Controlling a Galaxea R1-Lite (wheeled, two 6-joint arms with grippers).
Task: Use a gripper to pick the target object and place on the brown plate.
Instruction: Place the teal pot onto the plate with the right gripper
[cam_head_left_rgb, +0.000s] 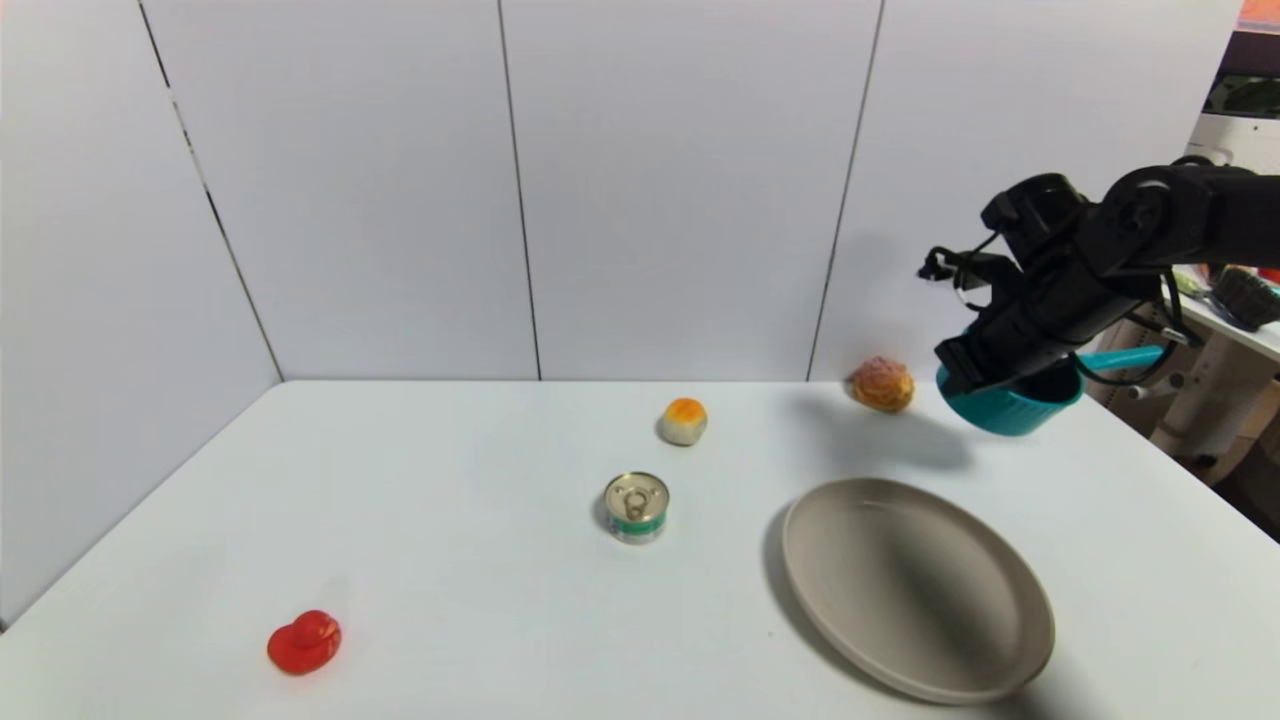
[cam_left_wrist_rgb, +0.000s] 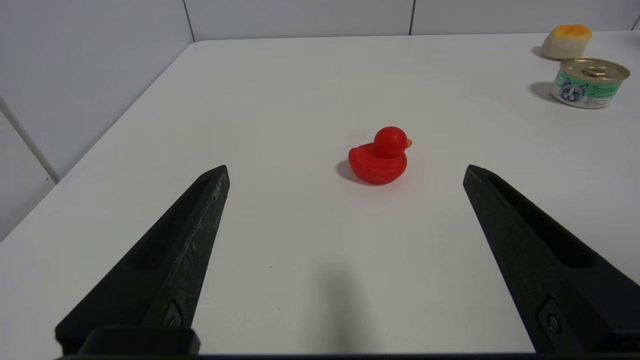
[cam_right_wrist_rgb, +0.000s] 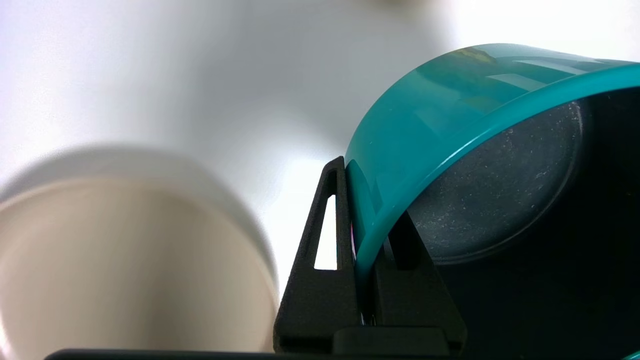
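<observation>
I need to use my right gripper to set the teal saucepan, still tilted in the air beyond the plate, down just off the middle of the brown plate (cam_head_left_rgb: 944, 583) (cam_right_wrist_rgb: 157, 324), away from the tin can.
My right gripper (cam_head_left_rgb: 985, 385) is shut on the rim of the teal saucepan (cam_head_left_rgb: 1015, 405) and holds it in the air, tilted, beyond the far right edge of the brown plate (cam_head_left_rgb: 915, 585). The pan's handle (cam_head_left_rgb: 1120, 358) points right. In the right wrist view one finger (cam_right_wrist_rgb: 327, 235) is outside the teal wall (cam_right_wrist_rgb: 425, 125) and the other inside against the dark interior; the plate (cam_right_wrist_rgb: 125, 265) lies below, apart from the pan. My left gripper (cam_left_wrist_rgb: 345, 172) is open and empty, low over the table's front left; it does not show in the head view.
A silver tin can (cam_head_left_rgb: 636, 507) stands mid-table, left of the plate. A bun (cam_head_left_rgb: 684, 421) and a pastry (cam_head_left_rgb: 882, 384) lie near the back. A red duck (cam_head_left_rgb: 304, 641) sits front left, just ahead of my left gripper (cam_left_wrist_rgb: 381, 156). White walls enclose the back and left.
</observation>
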